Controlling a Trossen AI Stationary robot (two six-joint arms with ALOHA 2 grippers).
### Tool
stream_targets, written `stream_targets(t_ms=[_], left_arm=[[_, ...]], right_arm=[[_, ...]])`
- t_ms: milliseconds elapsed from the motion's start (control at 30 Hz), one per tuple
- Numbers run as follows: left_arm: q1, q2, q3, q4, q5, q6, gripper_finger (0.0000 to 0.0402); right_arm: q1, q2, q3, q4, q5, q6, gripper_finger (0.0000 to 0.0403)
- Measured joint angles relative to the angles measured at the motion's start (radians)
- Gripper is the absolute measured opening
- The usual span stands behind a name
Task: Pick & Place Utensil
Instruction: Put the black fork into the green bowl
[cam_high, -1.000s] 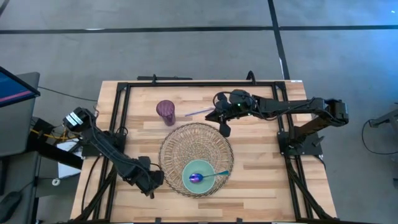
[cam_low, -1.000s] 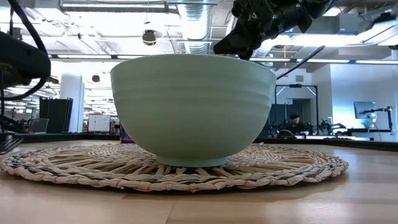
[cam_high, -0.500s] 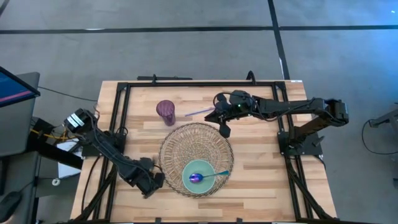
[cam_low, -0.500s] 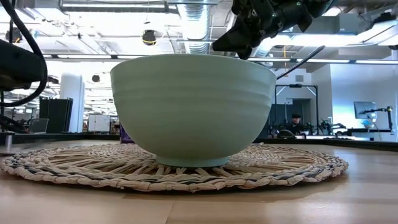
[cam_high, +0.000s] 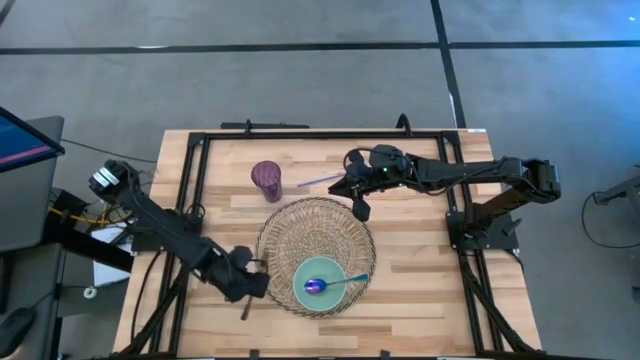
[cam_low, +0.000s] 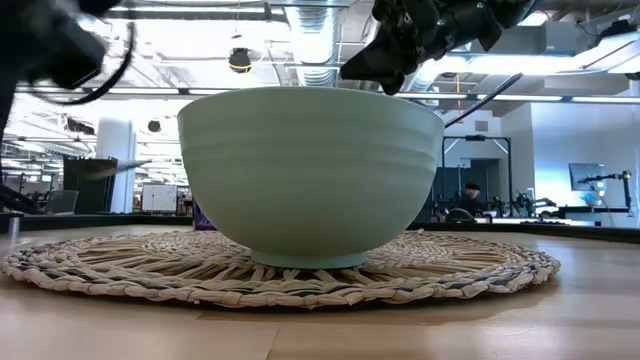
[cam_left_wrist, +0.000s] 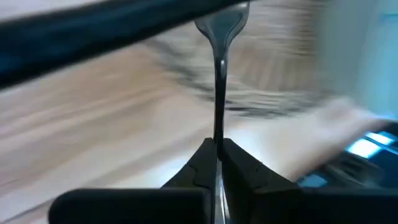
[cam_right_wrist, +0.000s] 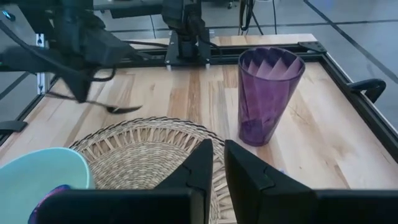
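Observation:
The metal fork, now by the woven placemat's rim, will be released by my left gripper in the pale green bowl (cam_high: 304, 287) (cam_left_wrist: 354, 59) beside the blue-handled spoon.
My left gripper (cam_high: 246, 283) is by the near-left rim of the woven placemat (cam_high: 300, 225), shut on a metal fork (cam_left_wrist: 219, 74). The right wrist view shows that fork (cam_right_wrist: 106, 107) dark and about level above the wood. A pale green bowl (cam_high: 335, 272) stands on the mat's near part, with a blue-handled spoon (cam_high: 347, 281) lying in it. My right gripper (cam_high: 360, 207) hovers slightly open and empty above the mat's far edge. A purple cup (cam_right_wrist: 268, 93) stands upright beyond the mat. My left gripper pinches the fork's thin handle (cam_left_wrist: 218, 127) between its two fingers. The handle runs straight out along the fingers, and the head (cam_left_wrist: 221, 17) sticks out well past the fingertips. The fork is lifted clear of the table, about level.
A pale lilac utensil (cam_high: 318, 180) lies on the wood between the cup and my right gripper. A black frame (cam_high: 200, 140) runs round the table's edges. Bare wood shows to the right of the mat (cam_high: 420, 270).
My left gripper has closed on the fork, then risen and moved a little toward the table's right, toward the mat and bowl, with the fork now in its hold. The fork, whose head lay on the wood by the mat's left edge, is now lifted clear.

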Motion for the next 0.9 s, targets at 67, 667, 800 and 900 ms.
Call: stream_targets(t_ms=[67, 667, 800, 900], left_arm=[[0.034, -0.014, 0.0, 0.103, 0.001, 0.074, 0.001], [0.258, 0.092, 0.002, 0.529, 0.416, 0.269, 0.0013], [0.293, 0.099, 0.002, 0.606, 0.516, 0.217, 0.0014], [0.317, 0.099, 0.002, 0.629, 0.56, 0.202, 0.0013]], right_arm=[[0.0, 0.0, 0.0, 0.002, 0.0, -0.002, 0.0036], [0.096, 0.008, 0.0, -0.046, -0.077, -0.008, 0.0003], [0.144, 0.014, 0.0, -0.041, -0.078, 0.018, 0.0001], [0.181, 0.03, 0.001, -0.004, -0.078, 0.066, 0.0001]])
